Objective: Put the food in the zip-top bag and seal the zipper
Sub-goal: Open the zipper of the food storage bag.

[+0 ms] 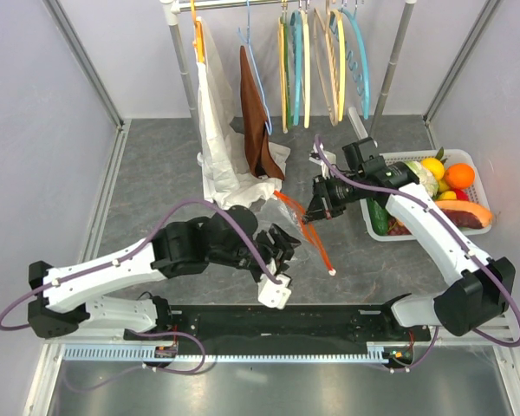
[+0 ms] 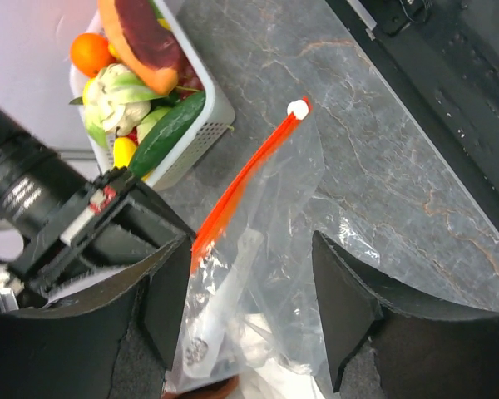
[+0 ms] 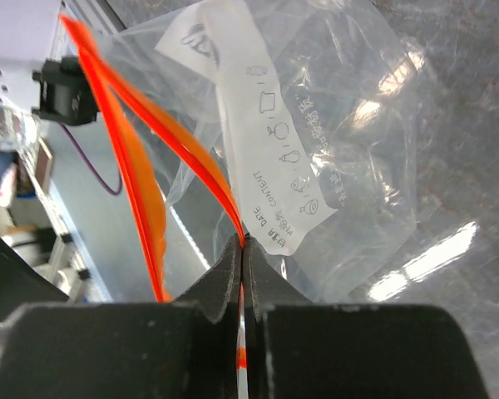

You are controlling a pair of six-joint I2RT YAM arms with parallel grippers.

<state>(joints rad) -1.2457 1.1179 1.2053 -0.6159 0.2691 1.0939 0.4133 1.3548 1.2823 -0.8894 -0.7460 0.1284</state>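
Note:
My right gripper is holding one edge of the zipper, so my left gripper should pinch the loose edge of the zipper [image 3: 139,199] facing it and spread the bag's opening before food goes in.
The clear zip-top bag [image 1: 262,215] hangs crumpled above the table's middle, its orange-red zipper [image 1: 316,247] running toward the near edge. My right gripper [image 1: 311,213] is shut on the zipper [image 3: 204,179], pinching the strip between its tips [image 3: 243,247]. My left gripper [image 1: 283,245] stands open with bag film [image 2: 258,274] between its fingers [image 2: 173,299], not pinched. The zipper [image 2: 248,173] ends in a white slider [image 2: 298,108]. The food sits in the white basket [image 1: 480,165]: an orange [image 1: 459,176], a cucumber [image 1: 378,217] and a yellow fruit [image 1: 432,166].
The basket [image 2: 206,125] also holds a pale cauliflower [image 1: 421,180] and a sweet potato [image 1: 465,214]. A rack at the back carries a white garment [image 1: 215,130], a brown cloth [image 1: 256,113] and coloured hangers [image 1: 321,61]. Rails edge the table.

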